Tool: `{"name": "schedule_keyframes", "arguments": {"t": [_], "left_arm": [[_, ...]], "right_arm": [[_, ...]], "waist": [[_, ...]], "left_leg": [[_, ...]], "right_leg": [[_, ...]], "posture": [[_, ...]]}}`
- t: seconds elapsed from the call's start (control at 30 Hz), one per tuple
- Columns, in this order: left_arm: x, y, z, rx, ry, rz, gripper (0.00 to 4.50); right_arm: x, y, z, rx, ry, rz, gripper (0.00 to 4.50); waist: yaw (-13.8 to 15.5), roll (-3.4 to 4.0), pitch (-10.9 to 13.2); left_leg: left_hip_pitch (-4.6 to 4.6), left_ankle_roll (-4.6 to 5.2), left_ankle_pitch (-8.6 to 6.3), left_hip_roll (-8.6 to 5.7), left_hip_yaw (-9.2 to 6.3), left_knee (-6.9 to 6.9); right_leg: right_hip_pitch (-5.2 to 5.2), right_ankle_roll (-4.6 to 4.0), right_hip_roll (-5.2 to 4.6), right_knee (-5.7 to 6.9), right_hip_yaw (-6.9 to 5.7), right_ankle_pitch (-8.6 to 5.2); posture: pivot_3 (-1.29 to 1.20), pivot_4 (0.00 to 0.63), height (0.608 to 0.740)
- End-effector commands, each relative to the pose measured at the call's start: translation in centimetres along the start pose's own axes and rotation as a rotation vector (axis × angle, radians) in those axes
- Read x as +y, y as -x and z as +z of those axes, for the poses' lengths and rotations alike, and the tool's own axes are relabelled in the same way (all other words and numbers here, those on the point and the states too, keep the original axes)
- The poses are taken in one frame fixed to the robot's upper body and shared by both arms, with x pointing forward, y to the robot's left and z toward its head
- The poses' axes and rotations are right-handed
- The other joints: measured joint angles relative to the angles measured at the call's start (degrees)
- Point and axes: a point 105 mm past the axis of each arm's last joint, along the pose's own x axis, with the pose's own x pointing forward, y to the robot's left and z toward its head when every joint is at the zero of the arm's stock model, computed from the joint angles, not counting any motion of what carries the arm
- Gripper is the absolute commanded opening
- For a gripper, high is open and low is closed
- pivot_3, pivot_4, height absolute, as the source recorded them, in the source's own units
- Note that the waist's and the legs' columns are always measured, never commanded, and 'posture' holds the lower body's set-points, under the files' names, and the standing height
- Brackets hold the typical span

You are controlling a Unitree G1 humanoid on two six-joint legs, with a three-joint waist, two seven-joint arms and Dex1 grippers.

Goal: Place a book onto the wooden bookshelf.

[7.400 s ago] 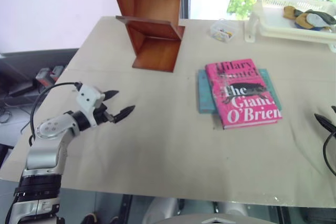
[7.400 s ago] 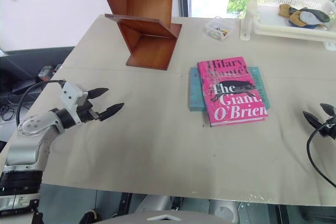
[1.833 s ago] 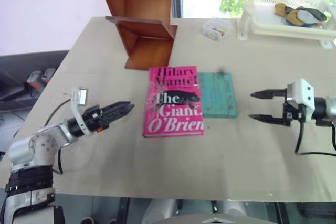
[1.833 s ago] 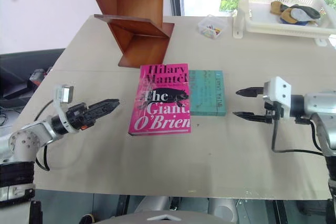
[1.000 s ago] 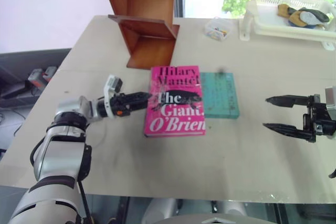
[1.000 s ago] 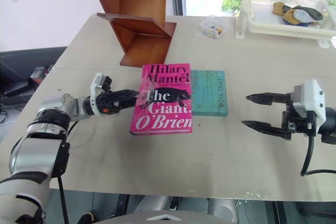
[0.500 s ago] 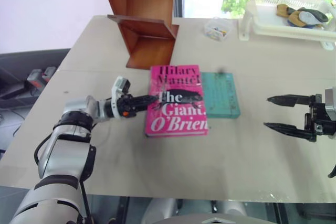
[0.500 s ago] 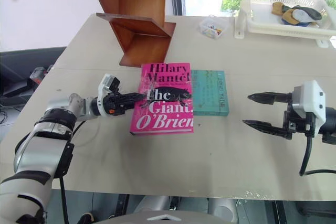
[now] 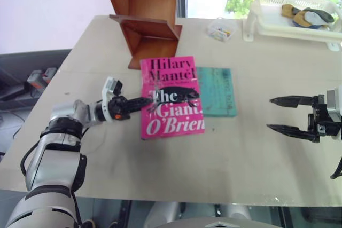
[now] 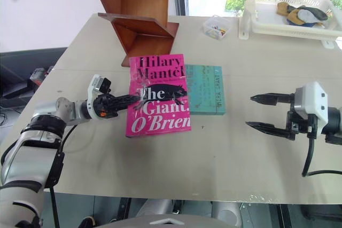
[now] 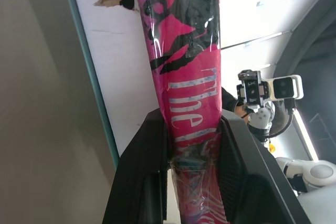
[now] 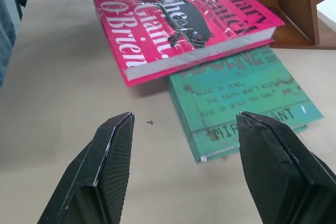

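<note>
Next, I pull the pink book back with my left gripper because its top edge crowds the wooden bookshelf's front, and regrip its spine (image 9: 142,112) before I lift it in.
The pink book (image 9: 172,97), lettered "Hilary Mantel The Giant, O'Brien", is tilted with its left edge raised off the table, mid-table. My left gripper (image 9: 147,101) is shut on that left edge; in the left wrist view both black fingers (image 11: 147,161) clamp the cover (image 11: 184,51). The book's right edge reaches over a teal book (image 9: 216,90). The wooden bookshelf (image 9: 152,20) stands open-fronted at the back left, just beyond the pink book. My right gripper (image 9: 270,114) hovers open and empty at the right, pointing toward both books (image 12: 178,19).
A white tray (image 9: 288,25) holding cloth items sits at the back right. A small clear plastic box (image 9: 223,30) lies between the tray and the shelf. Bare tabletop (image 9: 230,164) stretches in front of the books.
My left gripper has shut on the pink book's left edge and raised it, pulling the book slightly left and back. The right gripper has risen and moved right.
</note>
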Motion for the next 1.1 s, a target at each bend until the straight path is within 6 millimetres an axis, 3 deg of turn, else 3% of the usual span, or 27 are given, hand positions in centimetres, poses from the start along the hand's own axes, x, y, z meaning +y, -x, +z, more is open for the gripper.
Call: {"name": "schedule_keyframes", "arguments": {"t": [0.03, 0.33, 0.4, 0.47, 0.5, 0.57, 0.83, 1.03, 1.1], "left_arm": [[-1.2, -0.2, -0.1, 0.003, -0.055, -0.075, 0.74], [-1.0, -0.8, -1.6, 0.037, -0.007, -0.104, 0.74], [-0.8, -0.8, -1.7, 0.035, -0.002, -0.099, 1.74], [-0.6, -0.9, -1.7, 0.031, 0.009, -0.097, 2.23], [-0.7, -1.1, -1.8, 0.032, 0.019, -0.104, 2.82], [-0.5, -1.4, -2.0, 0.035, 0.027, -0.099, 3.45], [-0.8, -0.9, -1.4, 0.013, 0.016, -0.097, 3.45], [-0.8, -0.6, -2.2, 0.027, 0.039, -0.095, 3.45], [-0.7, -0.6, -2.4, 0.028, 0.045, -0.095, 2.92]], "right_arm": [[-0.3, 0.0, 0.5, -0.008, 0.046, 0.001, 3.15], [-0.5, 0.0, 0.4, -0.001, 0.059, 0.005, 3.15], [-0.6, 0.1, 0.4, 0.001, 0.061, 0.005, 3.15], [-0.5, 0.1, 0.3, 0.004, 0.061, 0.004, 3.15], [-0.5, 0.1, 0.3, 0.006, 0.061, 0.003, 3.15], [-0.4, 0.2, 0.3, 0.009, 0.061, 0.001, 3.15], [-0.3, 0.2, 0.1, 0.016, 0.061, -0.003, 3.15], [-0.3, 0.1, -0.1, 0.021, 0.061, -0.005, 3.15], [-0.2, 0.1, -0.1, 0.022, 0.062, -0.005, 3.15]], "waist": [[0.00, 0.00, 0.00], [0.01, 0.00, 0.00], [0.01, 0.00, 0.00], [0.02, 0.00, 0.00], [0.02, 0.00, 0.00], [0.03, 0.00, -0.01], [0.02, 0.00, -0.01], [-0.08, 0.00, -0.01], [-0.02, 0.00, -0.01]], "left_leg": [[0.00, 0.00, 0.00, 0.00, 0.00, 0.00], [0.00, 0.00, 0.00, 0.00, 0.00, 0.00], [0.00, 0.00, 0.00, 0.00, 0.00, 0.00], [0.00, 0.00, 0.00, 0.00, 0.00, 0.00], [0.00, 0.00, 0.00, 0.00, 0.00, 0.00], [0.00, 0.00, 0.00, 0.00, 0.00, 0.01], [0.00, 0.00, 0.00, 0.00, 0.00, 0.01], [0.01, 0.00, 0.00, 0.00, 0.00, 0.01], [0.01, 0.00, 0.00, 0.00, 0.00, 0.01]], "right_leg": [[0.00, 0.00, 0.00, 0.00, 0.00, 0.00], [0.00, 0.00, -0.02, 0.01, 0.01, 0.00], [0.00, 0.00, -0.02, 0.01, 0.01, 0.00], [0.01, 0.00, -0.02, 0.01, 0.01, 0.00], [0.01, 0.00, -0.01, 0.01, 0.01, 0.00], [0.01, 0.00, -0.02, 0.01, 0.01, 0.00], [0.01, 0.00, -0.02, 0.01, 0.00, 0.00], [0.01, 0.00, -0.03, 0.02, 0.02, 0.00], [0.01, 0.00, -0.06, 0.02, 0.02, 0.00]], "posture": [[0.00, 0.150, 0.740], [0.00, 0.150, 0.740], [0.00, 0.150, 0.740], [0.00, 0.150, 0.740], [0.00, 0.150, 0.740], [0.00, 0.150, 0.740], [0.00, 0.150, 0.740], [0.00, 0.150, 0.740], [0.00, 0.150, 0.740]]}}
